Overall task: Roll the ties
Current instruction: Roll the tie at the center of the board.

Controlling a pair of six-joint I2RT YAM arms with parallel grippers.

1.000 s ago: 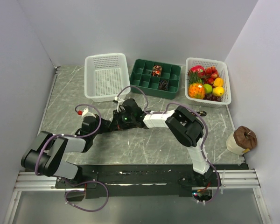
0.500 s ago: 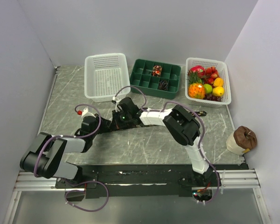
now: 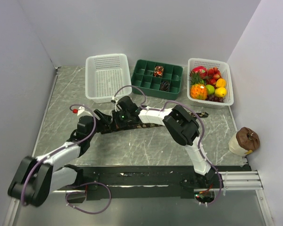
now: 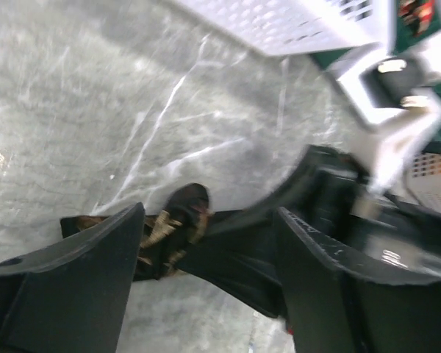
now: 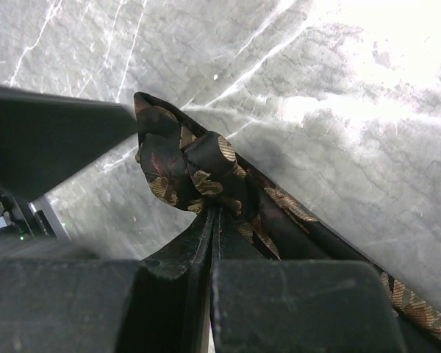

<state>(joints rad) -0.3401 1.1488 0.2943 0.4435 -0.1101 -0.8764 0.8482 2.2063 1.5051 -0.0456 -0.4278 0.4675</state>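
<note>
The tie's flat end sticks out past my right gripper's loose coil, so my left gripper will pinch it upright beside the coil [image 4: 156, 241] before further rolling.
A black-brown tie [image 3: 140, 125] with tan specks lies across the middle of the table, and its left end is curled into a small loose coil [image 5: 184, 165]. My right gripper [image 5: 215, 209] is shut, its fingertips pinching the fabric at that coil; it is seen from above as the right gripper [image 3: 116, 122]. My left gripper [image 4: 209, 213] stands open just left of the coil [image 4: 178, 220], with the fabric lying between its fingers but not touching them. In the top view the left gripper [image 3: 103, 118] sits close beside the right one. Two rolled ties, one reddish [image 3: 158, 71] and one dark [image 3: 165, 85], rest in the green tray.
At the back stand an empty white basket [image 3: 107, 75], a green compartment tray [image 3: 146, 84] and a white basket of fruit [image 3: 211, 99]. A brown-topped white object [image 3: 244, 140] sits at the right edge. Purple cables loop over both arms.
My left gripper has opened and let go of the tie's end, and it has risen a little. The right gripper has shifted slightly left and stays shut on the coil.
</note>
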